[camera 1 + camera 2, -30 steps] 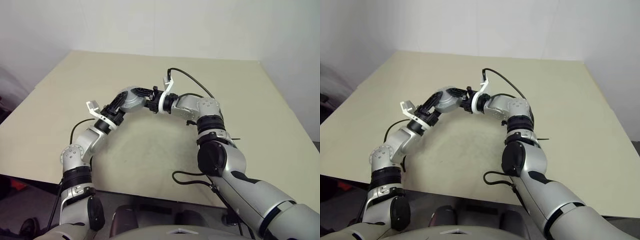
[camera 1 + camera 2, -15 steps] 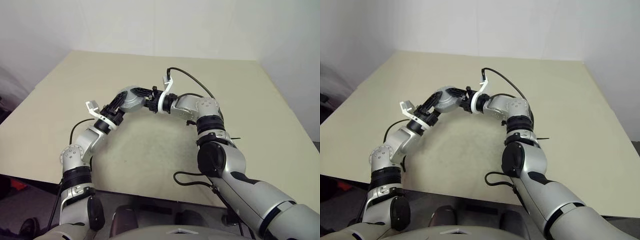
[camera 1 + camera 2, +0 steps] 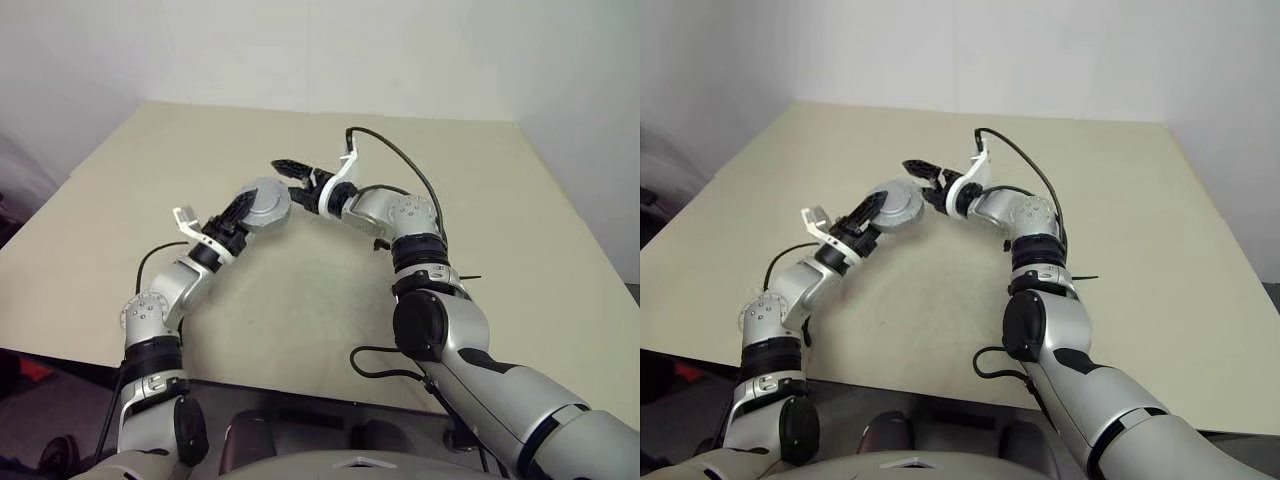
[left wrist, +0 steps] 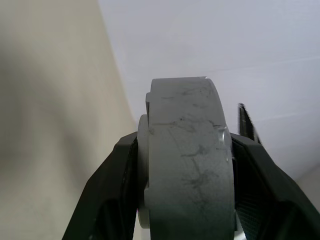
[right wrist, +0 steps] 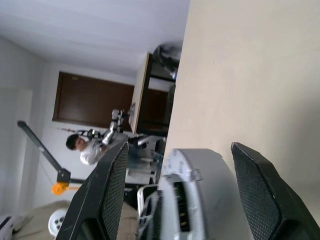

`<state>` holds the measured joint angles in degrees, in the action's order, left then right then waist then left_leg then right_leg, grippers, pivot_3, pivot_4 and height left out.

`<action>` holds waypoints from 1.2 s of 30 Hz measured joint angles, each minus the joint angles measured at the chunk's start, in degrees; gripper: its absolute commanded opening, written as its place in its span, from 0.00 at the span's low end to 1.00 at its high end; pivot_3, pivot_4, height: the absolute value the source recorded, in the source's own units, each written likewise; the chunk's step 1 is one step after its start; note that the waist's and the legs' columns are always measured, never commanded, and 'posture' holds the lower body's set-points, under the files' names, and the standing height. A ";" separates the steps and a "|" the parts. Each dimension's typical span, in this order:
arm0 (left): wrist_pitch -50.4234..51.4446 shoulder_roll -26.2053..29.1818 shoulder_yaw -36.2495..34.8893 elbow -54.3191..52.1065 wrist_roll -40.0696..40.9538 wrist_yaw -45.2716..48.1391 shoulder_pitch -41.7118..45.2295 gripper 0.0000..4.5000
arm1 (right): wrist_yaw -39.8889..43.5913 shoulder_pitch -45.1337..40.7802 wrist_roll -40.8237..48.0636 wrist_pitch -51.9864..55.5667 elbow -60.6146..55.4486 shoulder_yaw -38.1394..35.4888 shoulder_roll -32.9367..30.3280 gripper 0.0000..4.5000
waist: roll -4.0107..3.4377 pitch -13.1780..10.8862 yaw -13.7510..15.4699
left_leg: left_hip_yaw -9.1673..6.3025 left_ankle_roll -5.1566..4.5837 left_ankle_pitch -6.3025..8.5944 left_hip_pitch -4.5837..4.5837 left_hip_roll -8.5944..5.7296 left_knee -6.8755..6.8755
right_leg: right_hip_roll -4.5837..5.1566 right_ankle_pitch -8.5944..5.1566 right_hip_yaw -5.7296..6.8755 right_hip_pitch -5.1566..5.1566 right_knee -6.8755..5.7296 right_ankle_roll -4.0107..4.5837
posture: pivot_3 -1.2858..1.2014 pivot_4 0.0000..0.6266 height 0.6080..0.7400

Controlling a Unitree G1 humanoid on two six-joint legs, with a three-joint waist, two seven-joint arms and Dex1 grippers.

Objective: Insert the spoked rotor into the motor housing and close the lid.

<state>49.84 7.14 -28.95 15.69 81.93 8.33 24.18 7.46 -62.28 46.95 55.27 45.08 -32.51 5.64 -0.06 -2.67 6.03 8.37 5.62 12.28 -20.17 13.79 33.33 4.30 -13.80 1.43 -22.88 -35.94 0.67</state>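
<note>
My left gripper should release the motor housing on the bare beige table [image 3: 188, 246] below its own white bracket.
My left gripper [image 3: 245, 210] is shut on the motor housing [image 3: 264, 204], a round grey casing held above the beige table. In the left wrist view the housing [image 4: 187, 160] stands edge-on, clamped between the two black fingers [image 4: 117, 175]. The side turned up toward my head is a flat silver-grey face, which looks like the lid [image 3: 896, 203]. The spoked rotor is hidden. My right gripper [image 3: 297, 180] is open just past the housing's far right edge. Its fingers [image 5: 107, 195] are spread wide on either side of the grey casing [image 5: 200, 185] and do not touch it.
The beige table [image 3: 480, 200] stretches wide on all sides beneath both arms, with its near edge close to my body. A black cable [image 3: 385, 150] arches over the right wrist. Far off in the right wrist view a person [image 5: 82, 147] stands by dark furniture.
My right gripper has let go of the housing, spread its fingers and moved slightly away. The left gripper still holds the housing in about the same place.
</note>
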 measured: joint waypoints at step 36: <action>-16.66 3.68 -14.19 5.11 -8.45 -14.08 -1.02 0.99 | -0.10 1.65 -1.63 -1.43 0.13 2.17 -1.87 0.83 | 0.33 0.10 -0.46 | -0.09 0.13 -0.17 0.35 0.03 0.08 | 0.04 0.14 -0.02 0.53 -0.14 -0.02 | 0.52 0.00 1.00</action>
<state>33.18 10.82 -43.14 20.80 73.48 -5.76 23.16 7.35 -60.63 45.32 53.84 45.21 -30.34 3.77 0.27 -2.58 5.56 8.27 5.76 12.11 -19.81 13.81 33.41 4.34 -13.66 1.41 -22.36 -36.08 0.64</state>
